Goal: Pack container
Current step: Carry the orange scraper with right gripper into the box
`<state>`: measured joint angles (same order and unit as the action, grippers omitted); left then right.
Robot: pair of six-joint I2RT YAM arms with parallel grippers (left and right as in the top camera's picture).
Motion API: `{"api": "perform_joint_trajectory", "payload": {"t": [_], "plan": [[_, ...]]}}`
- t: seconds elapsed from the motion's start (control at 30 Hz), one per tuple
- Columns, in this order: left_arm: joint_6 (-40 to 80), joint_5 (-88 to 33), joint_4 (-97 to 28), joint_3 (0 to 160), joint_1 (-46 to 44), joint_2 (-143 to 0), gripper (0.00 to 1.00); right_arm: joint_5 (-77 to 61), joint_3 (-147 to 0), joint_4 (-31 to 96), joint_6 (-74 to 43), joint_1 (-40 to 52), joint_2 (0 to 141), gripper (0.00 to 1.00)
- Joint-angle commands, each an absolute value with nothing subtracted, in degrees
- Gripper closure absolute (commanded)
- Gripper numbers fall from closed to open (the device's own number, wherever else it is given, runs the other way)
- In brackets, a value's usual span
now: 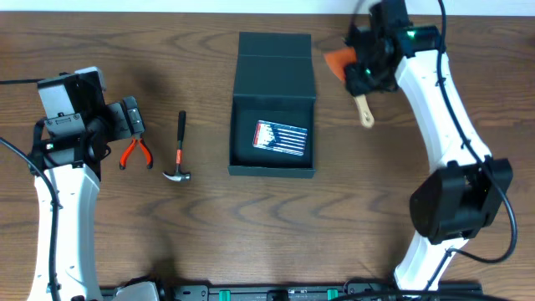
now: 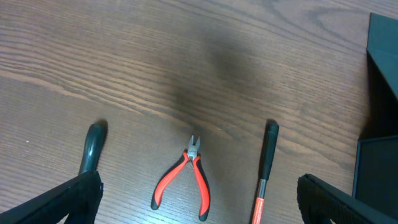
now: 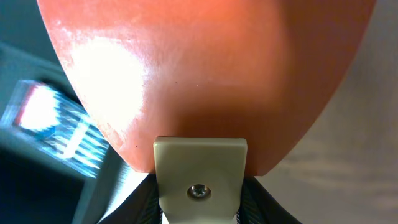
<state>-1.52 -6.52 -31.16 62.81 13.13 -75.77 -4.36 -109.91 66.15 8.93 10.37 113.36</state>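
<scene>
My right gripper will let go of the orange spatula inside the container (image 1: 267,151) (image 3: 30,147), along the container's near side by the screwdriver packet.
The container (image 1: 274,75) is a dark teal-black box, open at the table's middle, its flap lid lying back; a precision screwdriver set (image 1: 282,138) lies inside. My right gripper (image 1: 364,73) is shut on the cream handle of an orange spatula (image 1: 338,60), held above the table just right of the box lid. In the right wrist view the orange blade (image 3: 205,74) fills the frame, with the box and precision screwdriver set (image 3: 53,124) blurred at the left. My left gripper (image 2: 199,199) is open, hovering over red-handled pliers (image 2: 186,177), with a hammer (image 2: 267,162) beside them.
The pliers (image 1: 135,154) and the hammer (image 1: 179,150) lie on the wood table left of the box. The box's corner shows at the right edge of the left wrist view (image 2: 380,93). The right arm's base (image 1: 456,201) stands at the right.
</scene>
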Motion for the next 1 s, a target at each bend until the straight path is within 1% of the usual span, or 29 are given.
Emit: {"api": "perform_joint_trajectory", "payload": {"t": [0.0,0.1,0.27,0.43,0.6,0.8,0.97], "plan": [[-1.89,-6.87,-31.29,63.72,13.32,-76.31,0.02,-5.43,-116.11,66.83,15.7,15.44,110.24,0.99],[-1.89,-6.87,-31.29,63.7,13.32,-76.31,0.02,-5.41,-118.52,67.16,20.4,20.51,110.15,0.99],[-1.89,-6.85,-31.29,63.72,13.32,-76.31,0.02,-5.45,-117.67,68.07,30.98,27.77,110.72,0.99],[-1.89,-6.87,-31.29,63.7,13.32,-76.31,0.02,-7.84,-113.91,68.34,44.14,32.47,111.02,0.99],[-1.89,-6.87,-31.29,63.72,13.32,-76.31,0.02,-7.81,-108.03,68.25,55.57,34.15,111.02,0.99],[-1.89,-6.87,-31.29,63.72,13.32,-76.31,0.02,-10.04,-101.12,64.18,61.65,34.11,111.02,0.99],[-1.89,-6.87,-31.29,63.72,13.32,-76.31,0.02,-14.63,-96.4,57.84,61.8,34.11,111.07,0.99]]}}
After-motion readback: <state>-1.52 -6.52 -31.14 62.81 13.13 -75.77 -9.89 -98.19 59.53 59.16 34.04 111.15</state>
